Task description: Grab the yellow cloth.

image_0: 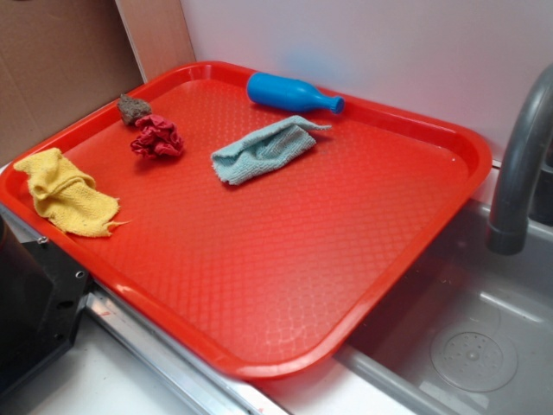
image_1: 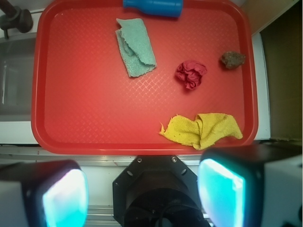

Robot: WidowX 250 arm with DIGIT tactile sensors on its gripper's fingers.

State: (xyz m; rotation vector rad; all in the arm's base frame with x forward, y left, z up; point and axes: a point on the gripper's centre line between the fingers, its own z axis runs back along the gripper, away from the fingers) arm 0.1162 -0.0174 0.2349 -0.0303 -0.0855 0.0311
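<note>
Next, my gripper goes to the yellow cloth's middle fold [image_0: 60, 187] [image_1: 200, 128] and closes there, between its frayed end and its other end near the tray's corner.
The yellow cloth [image_0: 65, 194] lies crumpled at the near left corner of the red tray [image_0: 285, 259]. In the wrist view the yellow cloth [image_1: 203, 130] lies at the tray's lower right, just above my right finger. My gripper [image_1: 142, 194] is open and empty, high above the robot base and short of the tray's edge. Its two fingers [image_1: 222, 194] stand wide apart with cyan pads. The gripper itself does not show in the exterior view.
On the tray lie a light blue-green cloth [image_0: 263, 149], a small red cloth [image_0: 157, 138], a brown lump [image_0: 133, 109] and a blue bottle [image_0: 289, 92] on its side. A grey faucet [image_0: 518, 164] and sink [image_0: 471, 346] are at the right. The black robot base [image_0: 34, 303] is at the lower left.
</note>
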